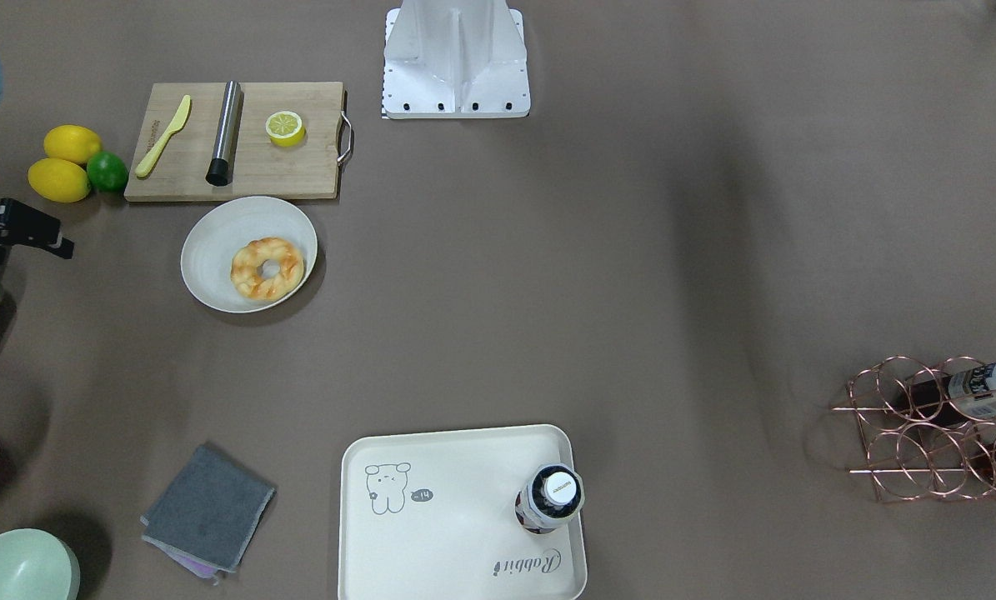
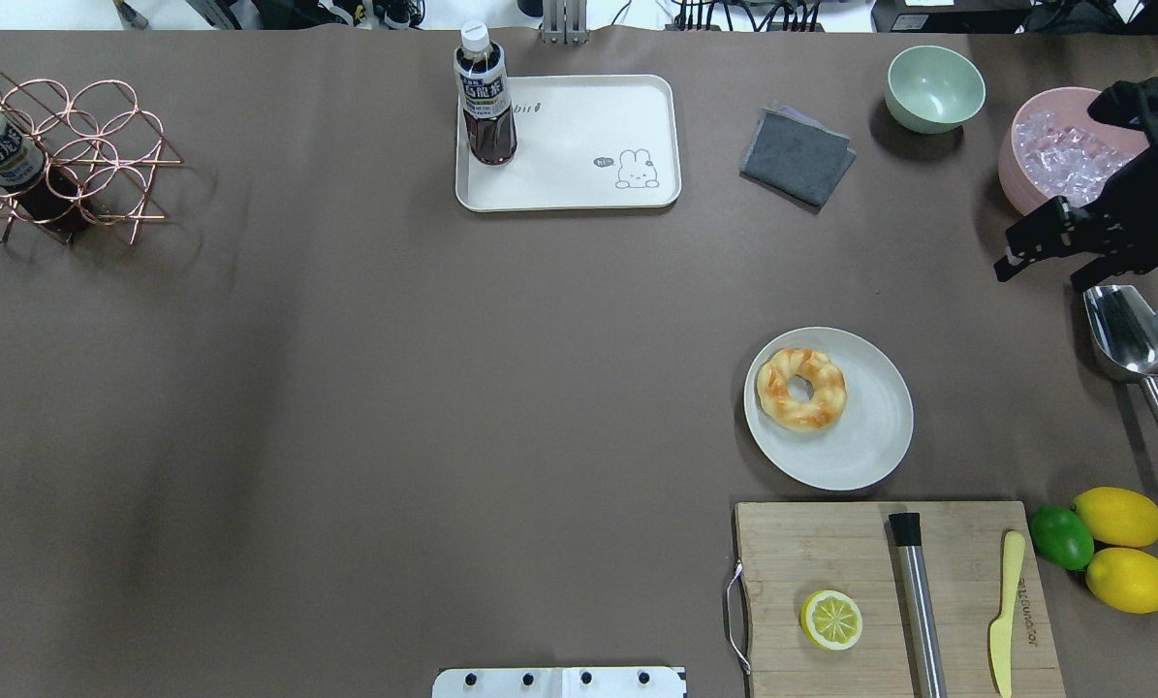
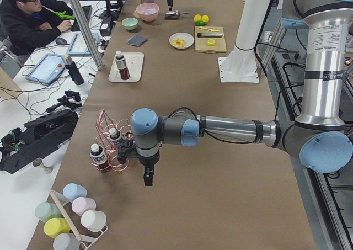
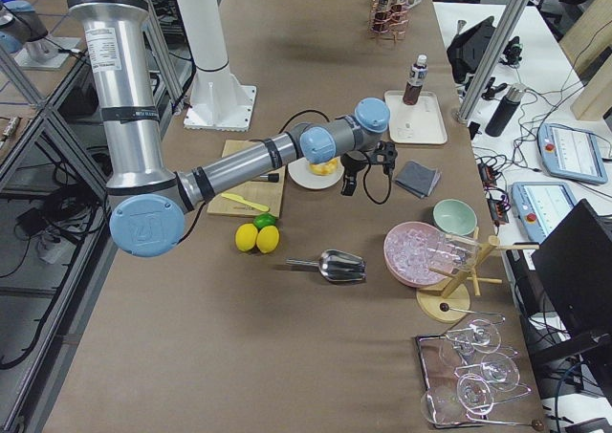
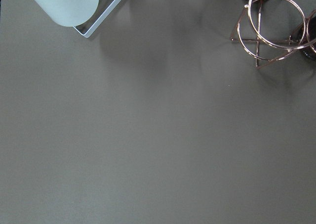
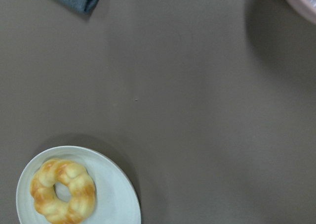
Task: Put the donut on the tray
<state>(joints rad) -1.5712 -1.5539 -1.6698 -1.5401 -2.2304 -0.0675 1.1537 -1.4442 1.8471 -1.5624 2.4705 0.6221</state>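
Note:
My right gripper is going to close on the rim [image 1: 185,240] [image 6: 140,216] of the white plate, on the side that faces the metal scoop, to lift the donut with the plate.
The donut [image 2: 801,389] is golden-orange and twisted. It lies on the left part of a round white plate [image 2: 869,436], and also shows in the right wrist view [image 6: 63,191] at the lower left. The cream tray [image 2: 579,145] with the rabbit drawing sits at the table's far edge, with a dark tea bottle [image 2: 485,97] standing in its left corner. My right gripper [image 2: 1039,278] hangs above the table to the right of the plate; its jaws look open and empty. My left gripper [image 3: 146,175] hangs beside the copper rack, far from the donut; I cannot tell whether it is open.
A wooden cutting board [image 2: 830,553] with a half lemon [image 2: 831,619], a steel rod and a yellow knife lies near the plate. A grey cloth [image 2: 798,155], green bowl [image 2: 934,87], pink ice bowl [image 2: 1053,145], metal scoop [image 2: 1121,339], lemons, a lime and a copper rack [image 2: 65,155] stand around.

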